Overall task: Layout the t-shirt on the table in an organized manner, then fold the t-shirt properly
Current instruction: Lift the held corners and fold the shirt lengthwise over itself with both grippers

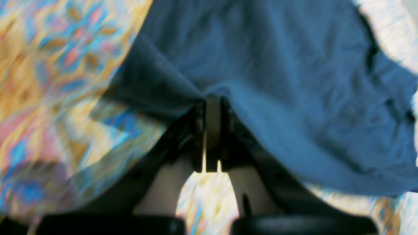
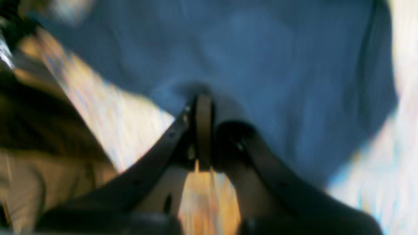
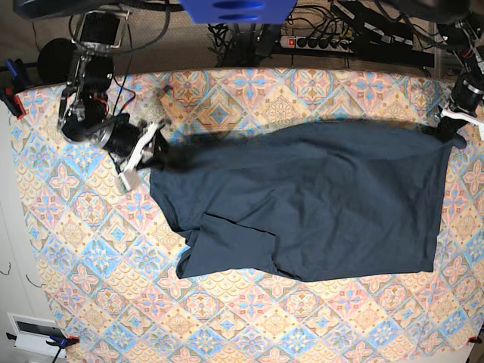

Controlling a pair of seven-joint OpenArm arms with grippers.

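Note:
I need to release the t-shirt's corner from my left gripper on top of the shirt point(image 3: 433, 166) itself, well short of the shirt's far edge.
The dark navy t-shirt point(image 3: 318, 204) lies across the middle of the patterned table point(image 3: 249, 318), with its far edge pulled taut between both arms. At the shirt's far left corner in the base view, my right gripper point(image 3: 165, 155) is shut on the fabric. At the far right corner my left gripper point(image 3: 452, 136) is shut on it too. In the left wrist view the fingertips point(image 1: 212, 101) pinch a fold of the t-shirt point(image 1: 277, 65) above the table point(image 1: 49, 65). The blurred right wrist view shows the gripper point(image 2: 203, 98) closed on the t-shirt point(image 2: 261, 49).
A power strip point(image 3: 333, 41) and cables lie beyond the table's far edge, beside a blue mount point(image 3: 236, 9). A clamp point(image 3: 11, 94) grips the cloth at the far left corner. A white box point(image 3: 34, 333) sits off the near left corner.

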